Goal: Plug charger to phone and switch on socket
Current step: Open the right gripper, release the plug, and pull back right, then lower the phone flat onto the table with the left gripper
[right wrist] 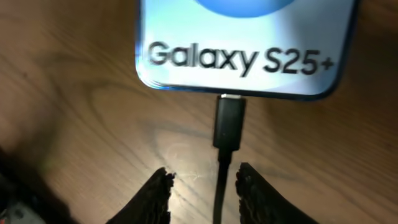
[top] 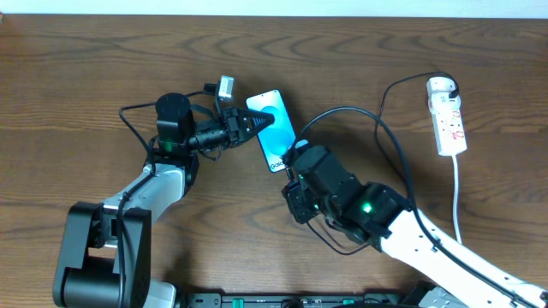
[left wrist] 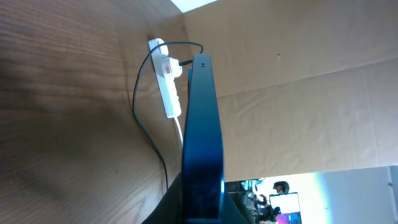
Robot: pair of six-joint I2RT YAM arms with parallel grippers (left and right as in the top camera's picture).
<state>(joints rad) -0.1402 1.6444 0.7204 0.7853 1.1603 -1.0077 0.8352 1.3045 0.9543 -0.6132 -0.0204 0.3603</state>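
Next, my left gripper releases the phone flat on the wood, well to the left of my right gripper.
The phone [top: 272, 128], with a cyan-blue screen and "Galaxy" text, is held up above the table's centre. My left gripper [top: 248, 121] is shut on its far end. In the left wrist view the phone [left wrist: 202, 137] shows edge-on between the fingers [left wrist: 171, 205]. The charger [top: 377, 120] is a thin black cable, and its plug [right wrist: 229, 121] sits in the port at the bottom edge of the phone [right wrist: 245, 50]. My right gripper [right wrist: 203, 177] stands open just behind the plug. The cable runs between its fingers [right wrist: 158, 190] with a gap on both sides. The white socket [top: 448, 115] lies at the far right.
A white cord [top: 456, 197] runs from the socket toward the table's front edge. The black cable loops across the wood between phone and socket. The socket [left wrist: 168, 81] also shows beyond the phone in the left wrist view, before a cardboard wall [left wrist: 298, 93].
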